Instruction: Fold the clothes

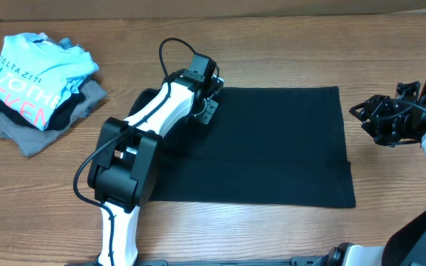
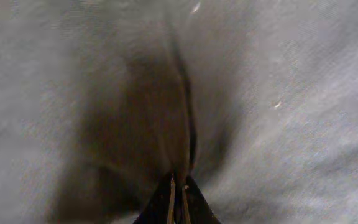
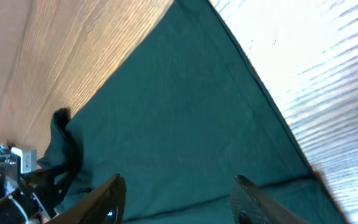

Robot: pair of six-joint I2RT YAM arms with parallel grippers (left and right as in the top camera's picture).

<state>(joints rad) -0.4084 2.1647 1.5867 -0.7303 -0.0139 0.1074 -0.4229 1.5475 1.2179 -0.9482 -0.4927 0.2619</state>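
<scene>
My right gripper is to close next on the black garment's far corner (image 1: 336, 89) (image 3: 194, 2), along the far edge of the garment from the pinch of cloth that my left gripper holds.
A black garment (image 1: 272, 148) lies flat on the wooden table as a rough rectangle. My left gripper (image 1: 207, 111) is at its far left corner. In the left wrist view the fingers (image 2: 178, 186) are shut on a pinched ridge of the dark fabric (image 2: 291, 124). My right gripper (image 1: 361, 114) hovers just off the garment's right edge, open and empty. In the right wrist view the open fingers (image 3: 179, 183) frame the garment (image 3: 179, 112), which looks teal there.
A pile of other clothes (image 1: 39, 81), with a light blue printed T-shirt on top of black and grey ones, sits at the far left of the table (image 1: 390, 192). The left arm's body lies over the garment's left edge.
</scene>
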